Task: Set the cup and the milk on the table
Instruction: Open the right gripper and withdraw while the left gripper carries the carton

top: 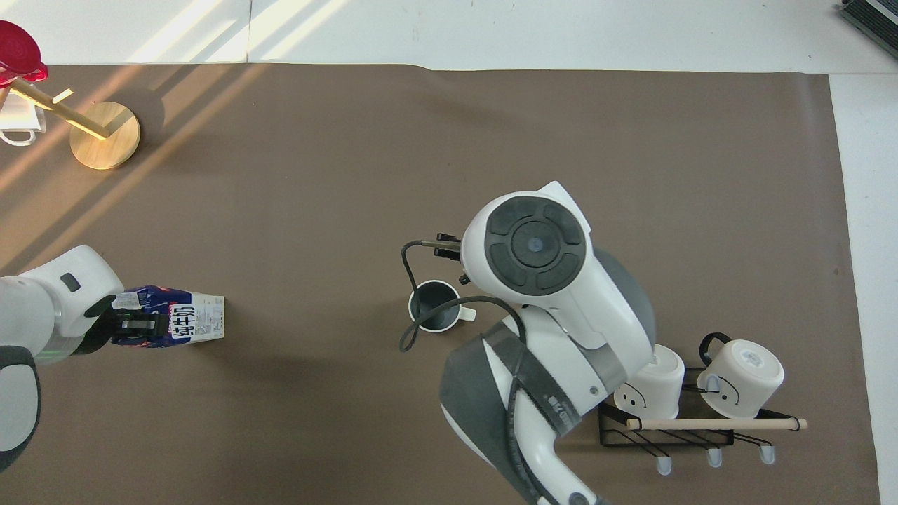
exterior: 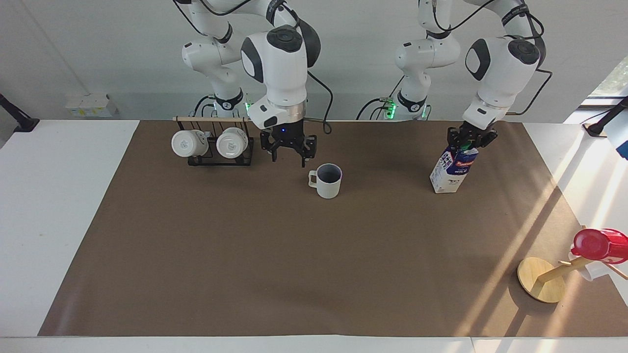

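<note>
My left gripper will let go of the milk on the mat (top: 371,316) next to the off-white cup, opposite the cup's handle.
The off-white cup (exterior: 327,180) (top: 435,306) stands upright on the brown mat of the table (exterior: 294,264), its handle toward the right arm's end. My right gripper (exterior: 288,154) hangs open and empty above the mat, between the cup and the mug rack; the arm's wrist hides it in the overhead view. The blue-and-white milk (exterior: 454,169) (top: 184,322) is held tilted above the mat toward the left arm's end. My left gripper (exterior: 469,141) (top: 133,325) is shut on the milk's top by the green cap.
A black wire rack (exterior: 213,147) (top: 666,421) with two white mugs sits close to the robots at the right arm's end. A wooden stand (exterior: 542,280) (top: 104,135) carrying a red cup (exterior: 599,243) stands upright at the mat's corner farthest from the robots.
</note>
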### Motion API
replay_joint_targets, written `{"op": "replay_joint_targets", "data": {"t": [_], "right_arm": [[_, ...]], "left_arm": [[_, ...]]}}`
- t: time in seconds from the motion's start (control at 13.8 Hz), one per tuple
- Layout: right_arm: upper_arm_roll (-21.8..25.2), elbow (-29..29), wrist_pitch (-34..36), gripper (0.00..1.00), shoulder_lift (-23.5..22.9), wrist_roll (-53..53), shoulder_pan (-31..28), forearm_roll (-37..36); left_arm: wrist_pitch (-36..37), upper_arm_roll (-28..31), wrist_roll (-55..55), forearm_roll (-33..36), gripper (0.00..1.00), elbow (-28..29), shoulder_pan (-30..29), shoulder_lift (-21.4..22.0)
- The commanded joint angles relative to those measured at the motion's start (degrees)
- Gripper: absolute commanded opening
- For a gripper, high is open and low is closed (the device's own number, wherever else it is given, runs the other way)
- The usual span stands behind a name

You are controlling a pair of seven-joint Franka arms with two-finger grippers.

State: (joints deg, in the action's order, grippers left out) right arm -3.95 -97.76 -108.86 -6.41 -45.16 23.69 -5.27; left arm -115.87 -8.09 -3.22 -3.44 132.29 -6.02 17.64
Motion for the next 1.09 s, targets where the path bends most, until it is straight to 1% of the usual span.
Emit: {"op": "replay_joint_targets", "data": {"t": [0.0,0.07,0.22,0.29,0.51,0.58,0.73,0.8,0.87,1.02], "right_arm": [[-0.7,-1.6,0.1,0.98,3.7,1.2,-4.5,-0.2],[-0.7,-1.6,0.1,1.0,4.6,1.2,-6.2,-0.2],[-0.7,-1.6,0.6,1.0,6.0,2.2,-9.8,-0.2],[-0.7,-1.4,1.8,1.0,6.5,5.4,-11.6,-0.2],[-0.6,-1.0,4.7,1.0,8.0,16.3,-16.5,0.0],[-0.5,-0.9,6.2,1.0,8.5,19.0,-17.6,1.0],[-0.3,0.4,9.1,1.0,9.3,22.1,-20.8,3.3],[-0.2,1.5,10.2,1.0,9.3,24.0,-21.7,3.9],[-0.1,2.7,11.6,1.0,9.3,25.7,-22.8,3.8],[0.0,4.0,12.0,1.0,9.3,27.0,-23.7,3.3]], "left_arm": [[4.2,0.3,6.4,0.8,0.47,-3.6,3.6,0.5],[4.9,0.3,8.6,0.8,0.47,-4.8,4.9,0.5],[7.7,0.3,13.7,0.8,0.47,-6.8,7.9,0.4],[8.1,0.3,16.1,0.8,0.47,-7.1,9.5,0.4],[7.9,0.3,23.8,0.7,0.46,-8.1,14.6,0.1],[7.9,0.3,25.8,0.7,0.46,-9.1,16.5,-0.9],[6.8,0.3,27.8,0.7,0.46,-10.0,19.7,-1.2],[6.4,0.3,28.3,0.7,0.46,-10.4,20.9,-2.2],[5.7,0.3,28.8,0.7,0.46,-10.5,21.5,-2.7],[4.3,0.3,31.0,0.7,0.47,-10.4,23.0,-3.7]]}}
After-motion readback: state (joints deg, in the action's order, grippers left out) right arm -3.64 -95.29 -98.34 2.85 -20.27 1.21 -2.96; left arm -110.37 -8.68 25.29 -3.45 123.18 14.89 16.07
